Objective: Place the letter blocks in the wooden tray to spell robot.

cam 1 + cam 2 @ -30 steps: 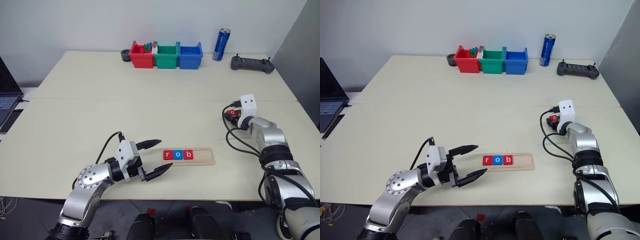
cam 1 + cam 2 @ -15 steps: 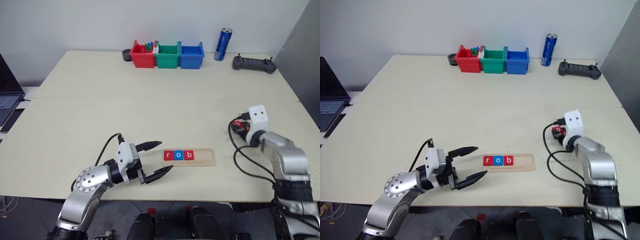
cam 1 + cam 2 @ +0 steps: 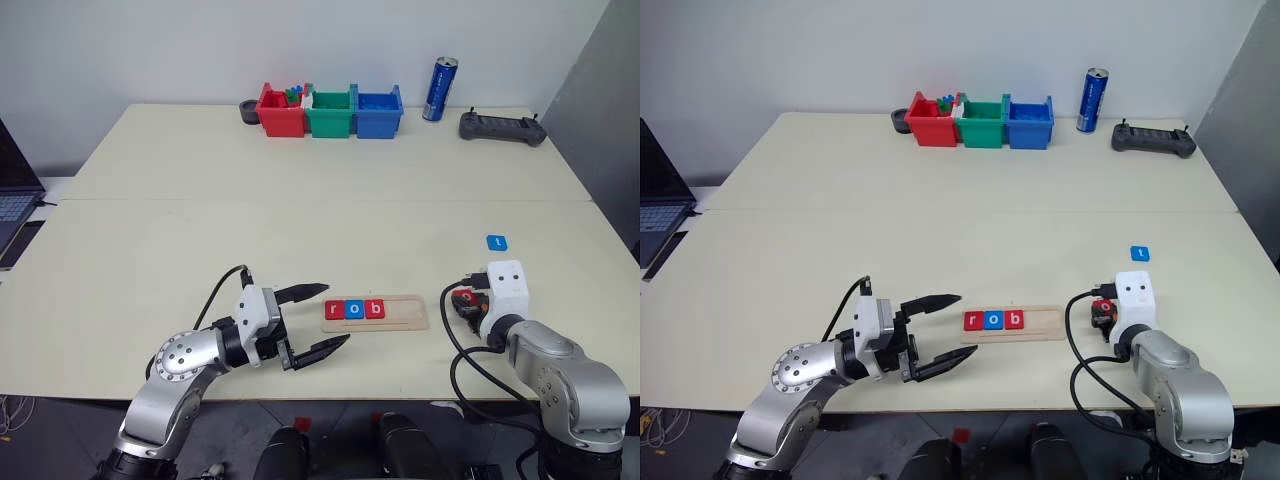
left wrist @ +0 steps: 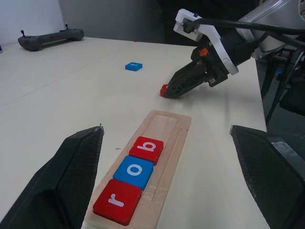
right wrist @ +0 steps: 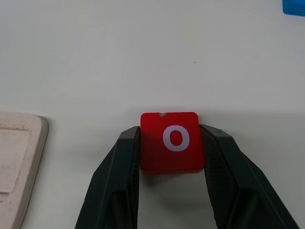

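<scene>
My right gripper's finger covers the red o block's side facing the red b, so next I put it down and grip its front and back edges (image 5: 172,170).
The wooden tray (image 3: 408,312) lies near the table's front edge. In its left part sit a red r (image 3: 333,310), a blue o (image 3: 353,310) and a red b (image 3: 373,309), and its right part is bare. My right gripper (image 5: 171,134) is shut on a red o block (image 5: 171,141), low over the table just right of the tray. Farther back on the right a blue t block (image 3: 497,242) lies alone. Just left of the tray my left gripper (image 3: 336,313) is open, with nothing between its fingers.
Red (image 3: 282,110), green (image 3: 331,112) and blue (image 3: 378,111) bins stand at the table's back edge. A blue can (image 3: 440,90) and a black controller (image 3: 502,127) sit to their right. A laptop (image 3: 10,200) shows at the left edge.
My right arm has drawn back toward the front of the table and a little left, carrying the red o block toward the tray's right end. The blue t block now shows. The left gripper has stayed put.
</scene>
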Controlling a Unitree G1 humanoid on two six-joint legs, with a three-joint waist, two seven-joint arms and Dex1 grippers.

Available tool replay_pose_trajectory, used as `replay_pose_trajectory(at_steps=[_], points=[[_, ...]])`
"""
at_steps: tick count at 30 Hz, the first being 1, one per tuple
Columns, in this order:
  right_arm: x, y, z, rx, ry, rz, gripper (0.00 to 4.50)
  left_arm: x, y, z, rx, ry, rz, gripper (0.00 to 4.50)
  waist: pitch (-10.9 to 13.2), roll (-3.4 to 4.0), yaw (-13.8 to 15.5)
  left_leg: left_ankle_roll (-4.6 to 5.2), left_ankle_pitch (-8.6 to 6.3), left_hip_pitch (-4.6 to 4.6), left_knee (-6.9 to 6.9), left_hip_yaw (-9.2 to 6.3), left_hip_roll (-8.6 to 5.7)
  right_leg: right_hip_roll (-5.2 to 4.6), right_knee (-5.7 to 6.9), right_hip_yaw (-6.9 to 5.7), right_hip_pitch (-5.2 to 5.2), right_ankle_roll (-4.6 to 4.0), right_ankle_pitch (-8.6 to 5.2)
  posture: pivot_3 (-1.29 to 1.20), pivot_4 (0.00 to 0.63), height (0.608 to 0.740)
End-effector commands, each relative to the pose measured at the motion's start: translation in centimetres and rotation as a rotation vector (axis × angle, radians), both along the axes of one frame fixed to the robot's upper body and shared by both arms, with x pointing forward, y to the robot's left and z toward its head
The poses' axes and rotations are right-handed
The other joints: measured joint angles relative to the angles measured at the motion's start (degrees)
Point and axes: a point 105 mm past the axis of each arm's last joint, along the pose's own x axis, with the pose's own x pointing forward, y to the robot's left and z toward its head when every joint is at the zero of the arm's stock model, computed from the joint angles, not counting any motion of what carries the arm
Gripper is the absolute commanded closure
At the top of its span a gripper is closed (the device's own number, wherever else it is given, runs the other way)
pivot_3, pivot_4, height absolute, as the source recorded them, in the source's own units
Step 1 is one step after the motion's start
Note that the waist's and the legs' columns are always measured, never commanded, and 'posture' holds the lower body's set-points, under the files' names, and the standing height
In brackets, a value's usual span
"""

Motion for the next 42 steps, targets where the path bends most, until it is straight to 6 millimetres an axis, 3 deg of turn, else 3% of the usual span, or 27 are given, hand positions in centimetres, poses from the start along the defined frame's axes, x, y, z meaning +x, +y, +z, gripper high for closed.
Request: replay_pose_trajectory(at_steps=[1, 7, 15, 20, 24, 28, 36, 42], points=[[-0.4, 0.4, -0.3, 0.015, 0.011, 0.006, 2.04, -0.2, -0.2, 0.8, -0.013, -0.035, -0.022, 0.0, 0.0, 0.0, 0.0, 0.0, 0.0, 0.0, 0.0, -0.01, 0.0, 0.0, 0.0, 0.0, 0.0, 0.0, 0.0, 0.0, 0.15, 0.74], [0.1, 0.5, 0.4, 0.015, -0.023, 0.021, 0.03, -0.1, -0.2, 0.8, -0.011, -0.036, -0.016, 0.0, 0.0, -0.03, 0.0, 0.0, 0.0, 0.0, 0.02, -0.01, 0.0, 0.0, -0.01, 0.0, 0.01, 0.01, 0.0, 0.0, 0.15, 0.74], [1.8, 0.1, 3.9, -0.09, -0.15, 0.202, 0.03, -0.1, -0.3, 0.8, -0.016, -0.035, -0.012, 0.0, 0.0, -0.03, 0.0, 0.0, 0.0, 0.0, 0.01, 0.01, -0.01, -0.01, -0.03, 0.0, 0.01, 0.01, -0.01, 0.0, 0.15, 0.74], [1.3, 1.5, 5.7, -0.167, -0.195, 0.637, 0.03, 0.1, -0.3, 0.8, -0.017, -0.033, -0.016, 0.0, 0.0, -0.05, 0.0, 0.01, -0.01, -0.02, 0.01, 0.03, -0.02, -0.02, -0.08, 0.0, 0.01, 0.02, -0.01, 0.0, 0.15, 0.74], [-0.5, 0.3, 5.0, -0.22, -0.165, 1.001, 0.03, 0.4, -0.4, 0.8, -0.016, -0.035, -0.025, 0.0, 0.1, -0.14, 0.0, 0.03, -0.01, -0.01, 0.01, 0.02, -0.02, -0.04, -0.14, -0.03, 0.07, 0.04, -0.01, 0.0, 0.15, 0.74], [-0.3, -1.5, 3.9, -0.269, -0.124, 1.136, 0.03, 0.5, -0.4, 0.8, -0.017, -0.039, -0.03, 0.0, 0.1, -0.2, 0.1, 0.02, -0.01, 0.02, 0.05, 0.05, -0.03, -0.04, -0.12, -0.01, 0.1, 0.06, 0.01, 0.0, 0.15, 0.74], [1.1, -3.9, 1.6, -0.319, -0.045, 1.209, 0.03, 0.4, -0.2, 0.7, -0.012, -0.042, -0.03, 0.0, 0.1, -0.2, 0.0, 0.01, 0.0, 0.07, 0.04, 0.06, -0.02, -0.04, -0.06, 0.01, 0.1, -0.25, 0.19, 0.0, 0.15, 0.74], [2.1, -3.9, 1.4, -0.305, -0.035, 1.219, 0.03, 0.3, -0.1, 0.8, -0.006, -0.045, -0.035, 0.0, 0.1, -0.2, 0.0, 0.01, 0.0, 0.08, 0.05, 0.06, -0.03, -0.06, -0.05, 0.02, 0.1, -0.25, 0.2, 0.0, 0.15, 0.74]])
